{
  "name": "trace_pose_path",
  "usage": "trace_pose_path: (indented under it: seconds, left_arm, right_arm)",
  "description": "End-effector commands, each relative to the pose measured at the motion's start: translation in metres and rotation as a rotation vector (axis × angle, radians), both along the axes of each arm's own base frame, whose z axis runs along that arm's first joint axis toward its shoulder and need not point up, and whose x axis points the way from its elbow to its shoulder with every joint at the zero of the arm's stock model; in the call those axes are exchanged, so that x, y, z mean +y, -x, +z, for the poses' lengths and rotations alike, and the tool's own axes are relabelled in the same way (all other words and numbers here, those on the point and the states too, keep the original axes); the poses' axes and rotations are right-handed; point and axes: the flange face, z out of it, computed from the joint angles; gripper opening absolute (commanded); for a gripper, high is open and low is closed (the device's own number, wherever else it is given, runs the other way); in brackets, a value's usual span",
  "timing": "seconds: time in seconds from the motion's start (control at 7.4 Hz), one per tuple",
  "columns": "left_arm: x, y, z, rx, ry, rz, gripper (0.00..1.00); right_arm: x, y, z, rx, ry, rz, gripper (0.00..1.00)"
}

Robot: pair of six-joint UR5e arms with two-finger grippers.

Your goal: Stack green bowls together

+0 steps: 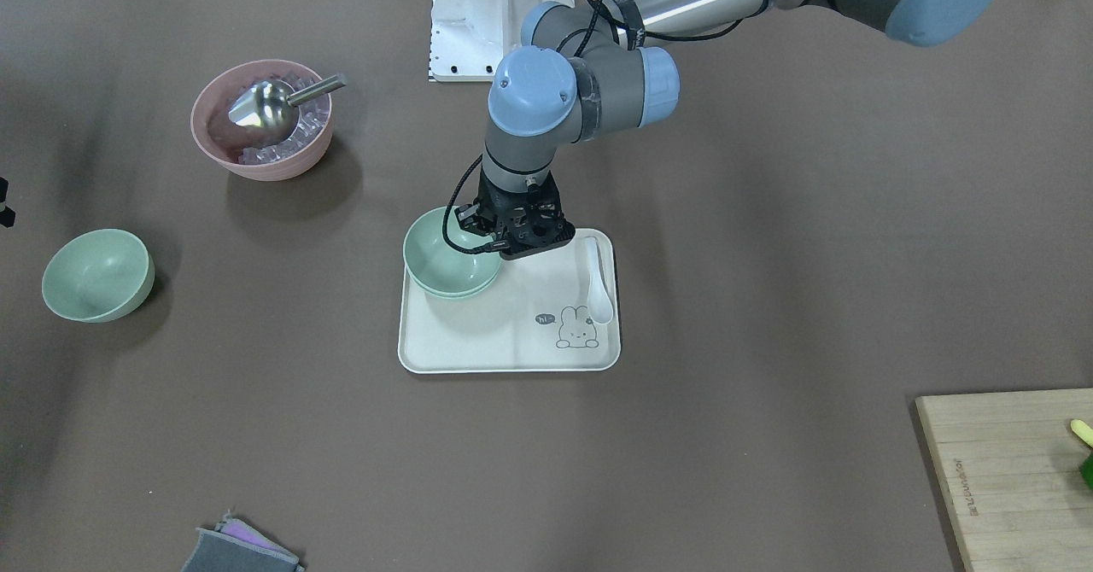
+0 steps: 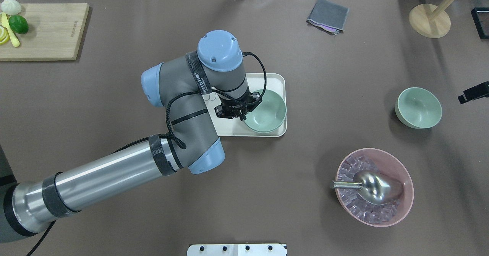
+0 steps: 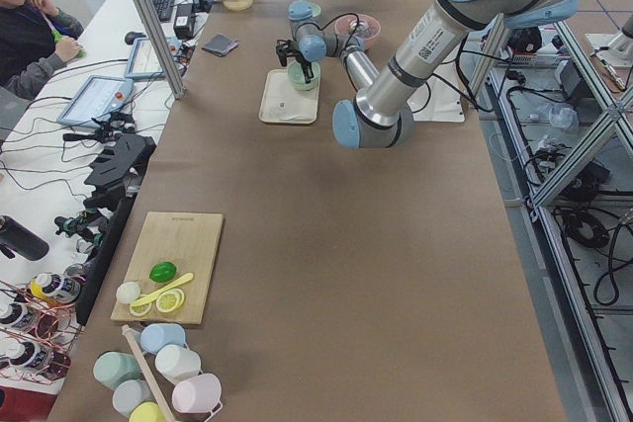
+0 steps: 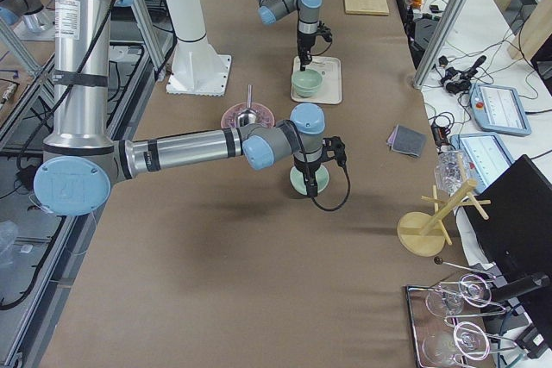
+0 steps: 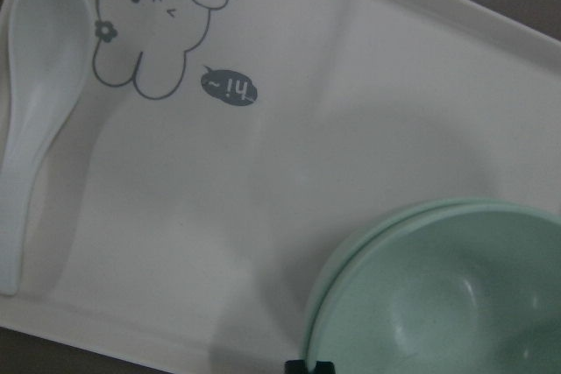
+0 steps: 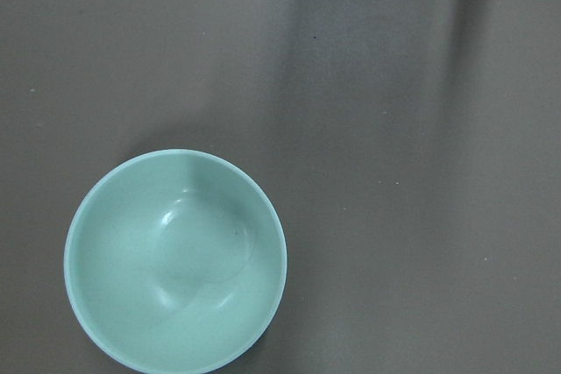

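Note:
I need to close my right gripper on the rim of the lone green bowl [image 1: 45, 274] [image 6: 286, 262], at the bowl's side facing away from the white tray.
Two green bowls [image 1: 450, 252] sit nested on a white tray [image 1: 512, 341], at its corner nearer the robot; they also show in the overhead view [image 2: 266, 110] and the left wrist view [image 5: 447, 295]. My left gripper [image 1: 493, 246] stands at the rim of the top bowl, shut on it, with its fingertips [image 5: 308, 365] together at the rim. A third green bowl [image 1: 98, 275] stands alone on the table on the robot's right [image 2: 418, 107] and shows from above in the right wrist view [image 6: 175, 260]. My right gripper [image 4: 309, 165] hovers above it, open.
A white spoon [image 1: 599, 286] lies on the tray. A pink bowl [image 1: 205, 137] holds ice and a metal scoop [image 1: 265, 102]. A wooden cutting board [image 2: 46, 30], a grey cloth [image 2: 327, 16] and a wooden stand [image 2: 429, 19] sit along the far edge.

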Motion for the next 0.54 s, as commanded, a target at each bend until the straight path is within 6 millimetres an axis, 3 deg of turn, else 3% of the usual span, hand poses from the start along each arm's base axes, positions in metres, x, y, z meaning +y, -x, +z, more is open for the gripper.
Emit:
trace_pose_path:
  seconds: [0.0,0.41]
  left_arm:
    - [0.0005,0.0007,-0.0013,0.003,-0.002,0.000,0.00]
    - [0.0006,0.0028,-0.0040,0.009,-0.004,-0.001,0.00]
  right_arm:
    - [0.0001,0.0004,-0.0001,-0.001,0.000,-0.001,1.00]
    - [0.0002,0.0003,-0.0009,-0.002,-0.001,-0.001,1.00]
